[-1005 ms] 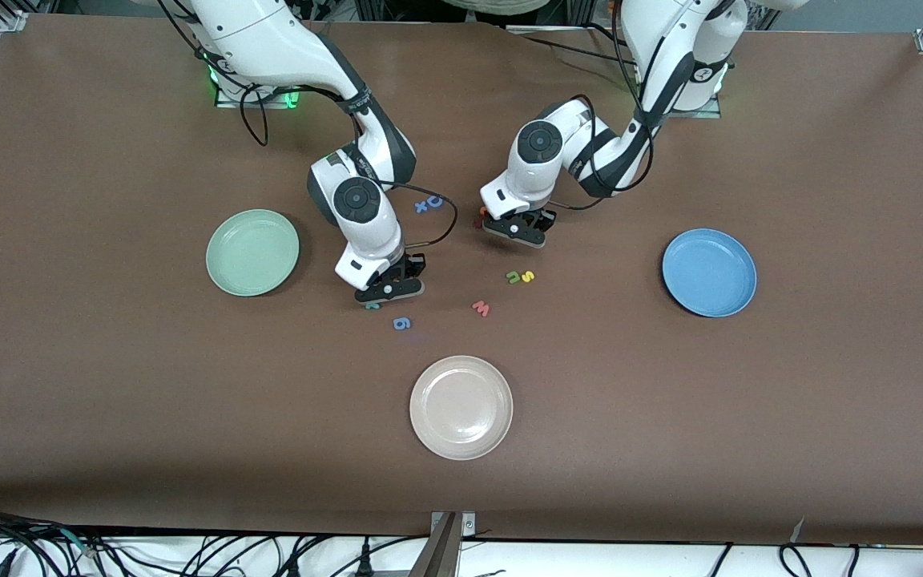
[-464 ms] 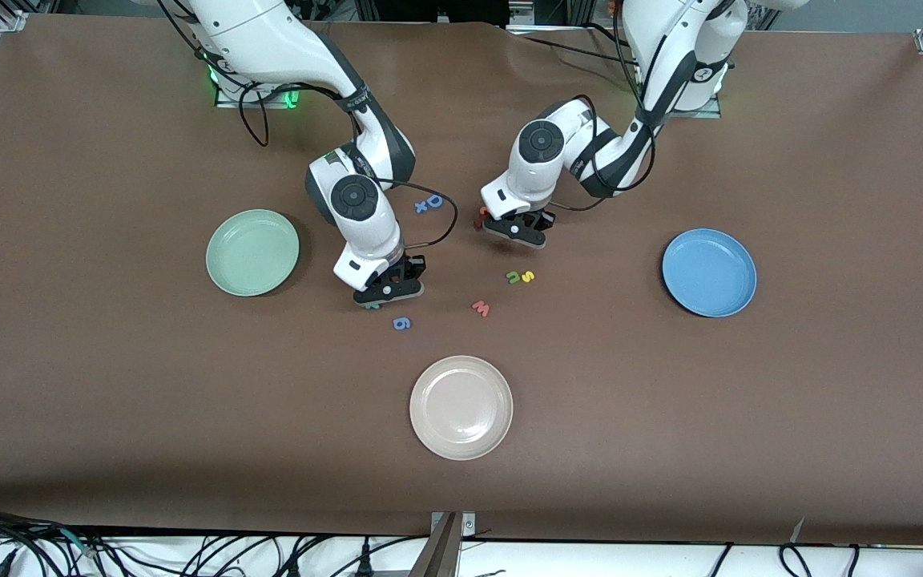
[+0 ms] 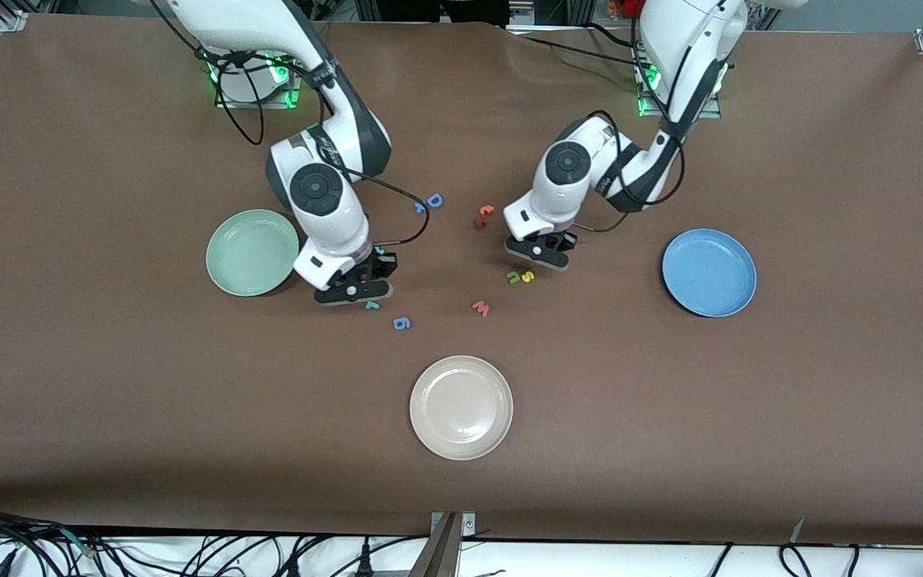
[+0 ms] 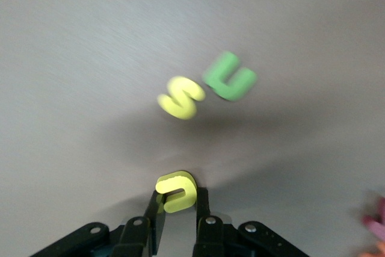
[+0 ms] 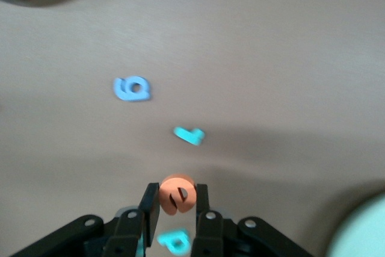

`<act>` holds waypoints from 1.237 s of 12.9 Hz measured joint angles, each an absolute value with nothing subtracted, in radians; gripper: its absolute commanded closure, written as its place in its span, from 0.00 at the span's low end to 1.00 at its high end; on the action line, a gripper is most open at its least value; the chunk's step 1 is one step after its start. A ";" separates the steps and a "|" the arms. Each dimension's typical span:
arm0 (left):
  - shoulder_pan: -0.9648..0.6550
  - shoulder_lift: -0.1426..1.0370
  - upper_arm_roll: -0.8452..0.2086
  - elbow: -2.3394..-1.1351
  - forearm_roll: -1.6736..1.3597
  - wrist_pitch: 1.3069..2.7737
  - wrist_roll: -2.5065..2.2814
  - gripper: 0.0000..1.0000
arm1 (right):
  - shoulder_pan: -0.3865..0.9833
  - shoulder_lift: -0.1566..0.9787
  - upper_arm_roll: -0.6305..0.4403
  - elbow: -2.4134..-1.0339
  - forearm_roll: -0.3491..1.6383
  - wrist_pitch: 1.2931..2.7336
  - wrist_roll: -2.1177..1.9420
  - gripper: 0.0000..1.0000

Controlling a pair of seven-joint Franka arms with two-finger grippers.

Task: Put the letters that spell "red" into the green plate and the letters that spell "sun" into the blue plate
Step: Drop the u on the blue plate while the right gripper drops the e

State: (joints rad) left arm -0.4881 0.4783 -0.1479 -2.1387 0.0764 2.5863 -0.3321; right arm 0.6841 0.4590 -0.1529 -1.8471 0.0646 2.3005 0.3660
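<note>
I need to release the orange "e" near the middle of the green plate (image 3: 248, 250) with my right gripper.
My left gripper (image 4: 176, 192) is shut on the yellow "u" (image 4: 175, 191) and hangs (image 3: 539, 253) just above the table beside the yellow "s" (image 4: 181, 97) and the green "n" (image 4: 230, 76). My right gripper (image 5: 176, 194) is shut on the orange "e" (image 5: 176, 195), raised well over the table (image 3: 352, 293) next to the green plate (image 3: 251, 252). The teal "r" (image 5: 189, 135) lies just nearer the front camera than that gripper. The teal "d" (image 5: 174, 241) lies on the table under it. The blue plate (image 3: 708, 272) is toward the left arm's end.
A cream plate (image 3: 461, 407) sits nearest the front camera. A blue "6" (image 3: 401, 323) and a pinkish "w" (image 3: 481, 308) lie between it and the grippers. A blue "D" (image 3: 434, 200) and two small orange and red letters (image 3: 483, 216) lie nearer the robots' bases.
The left gripper shut on the yellow "u" and carried it to beside the "s" and "n". The right gripper moved toward the green plate with the orange "e", uncovering the "r".
</note>
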 measured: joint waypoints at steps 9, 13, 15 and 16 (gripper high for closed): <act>-0.165 0.361 -0.093 -2.140 0.076 2.445 0.284 0.74 | 0.677 0.270 -0.455 -2.222 0.065 2.321 -0.003 0.86; -0.049 0.327 -0.093 -2.151 0.076 2.379 0.470 0.74 | 0.672 0.305 -0.468 -2.381 0.066 2.517 -0.008 0.81; -0.020 0.319 -0.093 -2.170 0.076 2.373 0.521 0.74 | 0.672 0.327 -0.467 -2.391 0.066 2.537 -0.008 0.59; -0.008 0.319 -0.093 -2.183 0.076 2.372 0.538 0.74 | 0.672 0.333 -0.467 -2.391 0.066 2.538 -0.008 0.31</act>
